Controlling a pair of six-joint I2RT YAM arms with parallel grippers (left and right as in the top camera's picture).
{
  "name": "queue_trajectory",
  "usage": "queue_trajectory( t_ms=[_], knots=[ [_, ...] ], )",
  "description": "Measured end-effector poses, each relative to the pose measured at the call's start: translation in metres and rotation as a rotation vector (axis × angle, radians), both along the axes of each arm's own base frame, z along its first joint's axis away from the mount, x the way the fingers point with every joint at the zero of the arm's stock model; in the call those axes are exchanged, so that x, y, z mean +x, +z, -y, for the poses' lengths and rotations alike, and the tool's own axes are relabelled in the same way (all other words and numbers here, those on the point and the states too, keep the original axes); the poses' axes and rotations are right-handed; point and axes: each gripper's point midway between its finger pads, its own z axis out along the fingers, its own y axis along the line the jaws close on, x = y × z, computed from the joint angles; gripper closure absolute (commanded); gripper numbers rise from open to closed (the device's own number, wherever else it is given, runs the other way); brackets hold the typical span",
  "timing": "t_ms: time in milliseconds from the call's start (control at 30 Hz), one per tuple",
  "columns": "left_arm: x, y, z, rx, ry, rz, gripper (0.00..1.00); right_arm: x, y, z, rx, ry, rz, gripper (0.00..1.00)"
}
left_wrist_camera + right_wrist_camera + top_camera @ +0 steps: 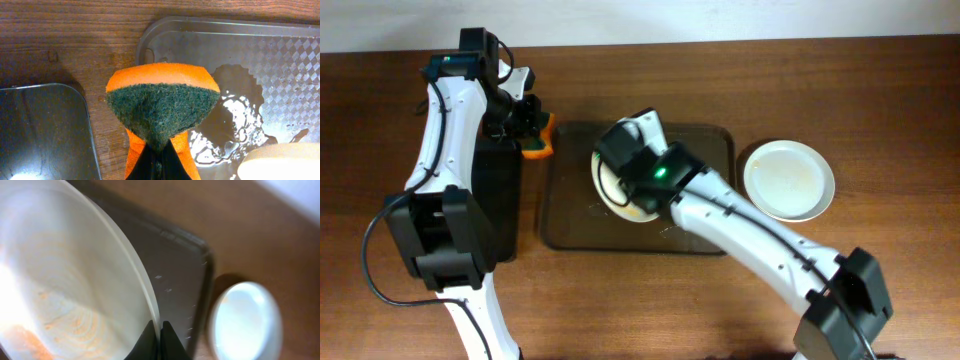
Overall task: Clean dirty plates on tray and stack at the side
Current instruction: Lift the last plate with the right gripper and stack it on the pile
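Next, my right gripper lets go of the sauce-streaked white plate on top of the plain white plate (792,181) (245,324) beside the brown tray.
My right gripper (159,330) is shut on the rim of a white plate (65,280) streaked with orange sauce, holding it tilted over the dark brown tray (570,215); the overhead view shows the plate (612,190) mostly hidden under my right arm. A plain white plate (789,180) lies on the table right of the tray, also in the right wrist view (247,322). My left gripper (161,157) is shut on an orange sponge with a green scouring face (162,107), at the tray's far left corner (150,40). The sponge shows orange in the overhead view (540,140).
A narrow black tray (495,200) lies left of the brown tray, also in the left wrist view (45,132). Wet patches glint on the brown tray floor (230,125). A pale plate edge (280,162) shows at the lower right of the left wrist view.
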Motion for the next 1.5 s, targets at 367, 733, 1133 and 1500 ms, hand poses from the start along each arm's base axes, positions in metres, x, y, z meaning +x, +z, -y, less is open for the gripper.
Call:
queue_trajectory(
  t_ms=[367, 733, 1133, 1500],
  knots=[
    [0.0, 0.0, 0.0, 0.0, 0.0, 0.0, 1.0, -0.014, 0.067, -0.008, -0.31, -0.029, 0.378, 0.96],
    [0.0, 0.0, 0.0, 0.0, 0.0, 0.0, 1.0, -0.009, 0.008, -0.02, 0.029, -0.013, 0.075, 0.96],
    [0.0, 0.0, -0.001, 0.003, 0.001, 0.0, 1.0, 0.034, -0.044, 0.194, 0.692, -0.588, -0.396, 0.96],
    [-0.023, -0.007, -0.035, 0.08, 0.099, -0.11, 1.0, -0.021, -0.116, 0.311, 0.677, -0.941, -0.432, 0.96]
  ],
)
